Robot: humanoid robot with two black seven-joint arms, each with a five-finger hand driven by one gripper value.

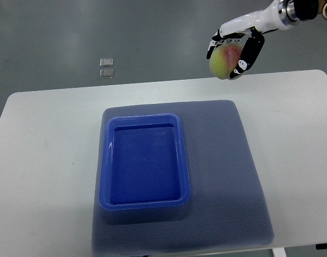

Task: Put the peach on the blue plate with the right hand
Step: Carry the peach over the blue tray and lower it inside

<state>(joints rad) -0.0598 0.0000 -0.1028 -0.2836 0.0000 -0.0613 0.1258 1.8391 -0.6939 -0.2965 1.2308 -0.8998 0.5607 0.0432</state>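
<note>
My right gripper should set the peach free on the blue plate (144, 136), letting go of it close to the middle of the plate.
My right hand (233, 53) comes in from the upper right and is shut on a red and green peach (225, 60), holding it in the air above the table's far edge. The blue plate (144, 160), a rectangular tray with a raised rim, lies empty on a grey mat (227, 160) in the middle of the table. The hand with the peach is up and to the right of the plate, well apart from it. The left arm does not show.
The white table (45, 150) carries the mat and plate. Two small clear squares (106, 68) lie on the floor beyond the table's far edge.
</note>
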